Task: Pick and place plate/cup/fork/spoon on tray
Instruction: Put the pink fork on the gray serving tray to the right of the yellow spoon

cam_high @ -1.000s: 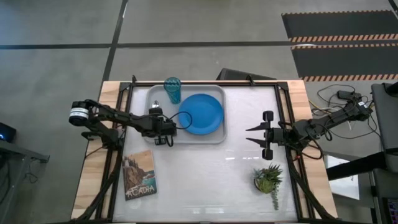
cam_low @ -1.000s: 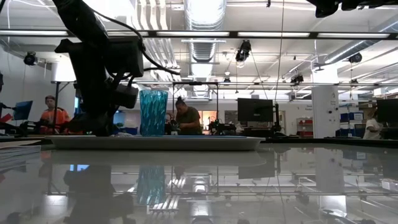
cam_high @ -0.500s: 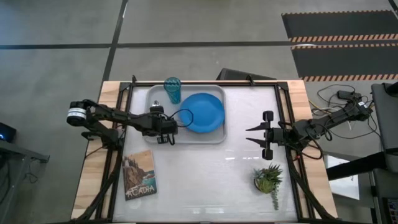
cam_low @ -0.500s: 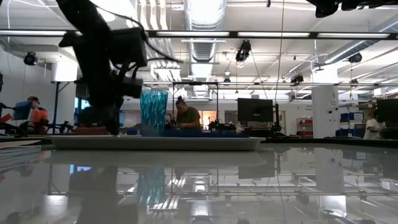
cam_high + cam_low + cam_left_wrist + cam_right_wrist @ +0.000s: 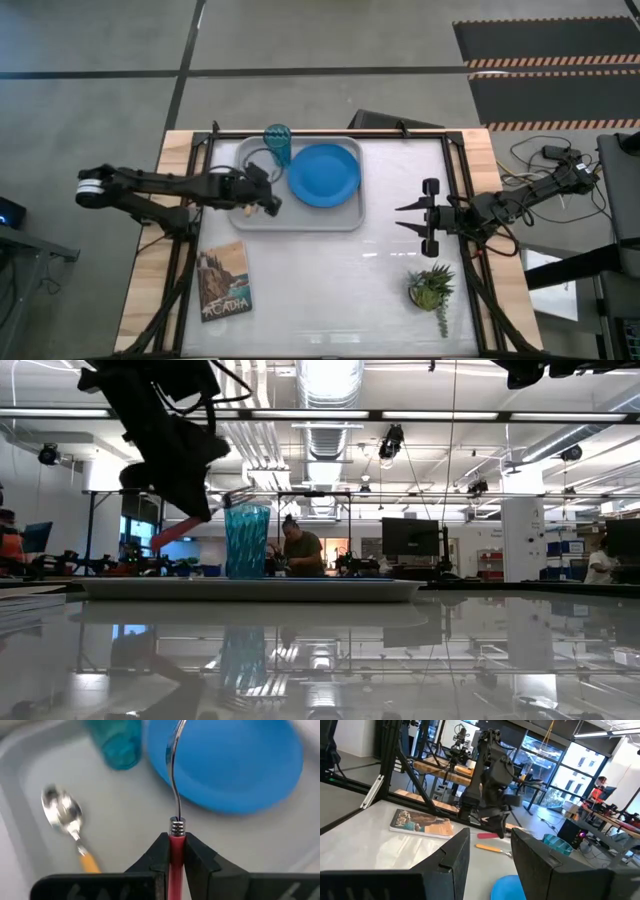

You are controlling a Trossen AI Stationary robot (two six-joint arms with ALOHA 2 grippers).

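Note:
The tilted fork is pinched by my left gripper close to its metal neck, so next I put the fork down on the tray and take it farther down the pink handle (image 5: 172, 535).
My left gripper (image 5: 266, 202) is over the left part of the grey tray (image 5: 300, 222), shut on the pink-handled fork (image 5: 175, 805). The fork's metal head reaches toward the blue plate (image 5: 325, 175), which lies flat in the tray's right half. The teal cup (image 5: 278, 145) stands upright in the tray's far left corner. The orange-handled spoon (image 5: 70, 827) lies flat on the tray floor beside my left gripper. My right gripper (image 5: 412, 218) waits open and empty at the table's right side. My left gripper pinches the fork's pink-red handle (image 5: 176, 851) between its two fingers, close to where the metal neck begins. The fingers point across the fork. The fork is lifted clear of the tray and tilted, the handle's free end (image 5: 172, 537) lower than the head near the cup.
A book (image 5: 224, 280) lies on the table's near left. A small potted plant (image 5: 432, 288) stands on the near right, close to my right gripper. The tabletop between tray and plant is bare. People stand in the room beyond the table.
My left gripper has gone up from the tray floor and tipped, still shut on the fork. The fork has been lifted clear of the tray and now slants, handle end low. The arm has stretched out, its elbow moving toward the table's left edge.

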